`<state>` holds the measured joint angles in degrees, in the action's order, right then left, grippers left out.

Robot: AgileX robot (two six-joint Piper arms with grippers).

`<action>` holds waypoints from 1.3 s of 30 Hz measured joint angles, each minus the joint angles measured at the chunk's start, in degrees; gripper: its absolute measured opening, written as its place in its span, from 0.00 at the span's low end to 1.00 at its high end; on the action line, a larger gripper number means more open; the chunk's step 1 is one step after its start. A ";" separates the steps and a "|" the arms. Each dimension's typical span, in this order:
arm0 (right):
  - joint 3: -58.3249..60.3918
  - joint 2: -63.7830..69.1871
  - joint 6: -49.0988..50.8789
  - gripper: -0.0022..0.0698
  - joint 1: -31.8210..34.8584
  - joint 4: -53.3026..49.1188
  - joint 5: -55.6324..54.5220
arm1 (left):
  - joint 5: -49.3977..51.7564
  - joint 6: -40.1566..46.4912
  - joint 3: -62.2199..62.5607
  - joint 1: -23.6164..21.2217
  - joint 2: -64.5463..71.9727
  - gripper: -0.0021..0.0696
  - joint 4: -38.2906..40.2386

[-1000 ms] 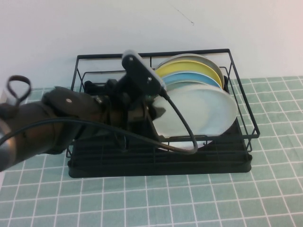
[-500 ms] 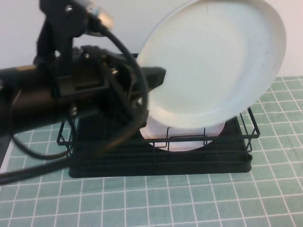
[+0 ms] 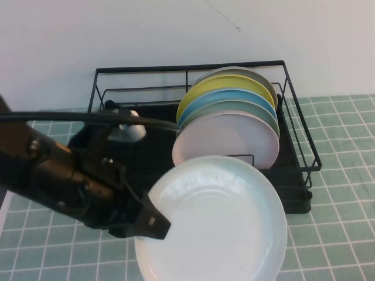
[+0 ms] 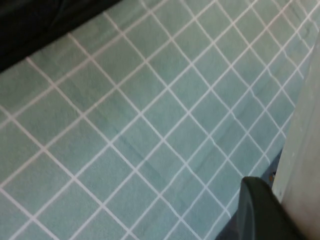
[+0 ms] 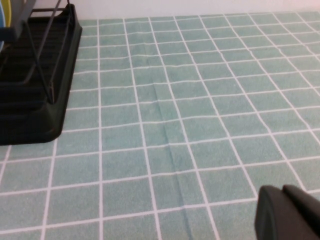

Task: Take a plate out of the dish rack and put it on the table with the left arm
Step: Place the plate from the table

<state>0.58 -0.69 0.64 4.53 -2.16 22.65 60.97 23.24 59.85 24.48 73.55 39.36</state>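
The blue-white plate, held nearly flat over the green tiled table, will rest on the tiles [image 3: 228,248] in front of the rack's pale pink plate once the robot's left gripper lets it go.
My left gripper [image 3: 153,222] is shut on the rim of the pale blue-white plate [image 3: 220,225]. It holds the plate nearly flat, in front of the black wire dish rack [image 3: 193,68] and over the green tiled table [image 3: 334,234]. In the left wrist view one dark finger [image 4: 261,212] lies against the plate's edge [image 4: 305,145], with table tiles [image 4: 150,115] beyond. My right gripper [image 5: 284,212] hovers low over the table to the right of the rack [image 5: 37,107], fingers together and empty. It is out of the high view.
The rack still holds several upright plates: a pale pink one [image 3: 228,137] in front, then grey-green, light blue [image 3: 234,96] and yellow [image 3: 205,89] ones. The rack's left side is empty. Open tiles lie right of and before the rack.
My left arm lifted the pale plate up out of the rack, then swung it down and forward. It now hangs in front of the rack, nearly flat.
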 joint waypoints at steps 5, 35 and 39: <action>0.00 0.00 0.00 0.03 0.00 0.00 0.00 | 0.41 -0.07 0.00 0.00 7.39 0.16 3.09; 0.00 0.00 0.00 0.03 0.00 0.00 0.00 | -20.24 25.67 -22.51 -0.05 27.36 0.16 55.53; 0.00 0.00 0.00 0.03 0.00 0.00 0.00 | -20.89 27.00 -23.13 -0.05 27.34 0.16 57.37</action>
<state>0.58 -0.69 0.64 4.53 -2.16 22.65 40.08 50.24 36.72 24.43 100.89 96.73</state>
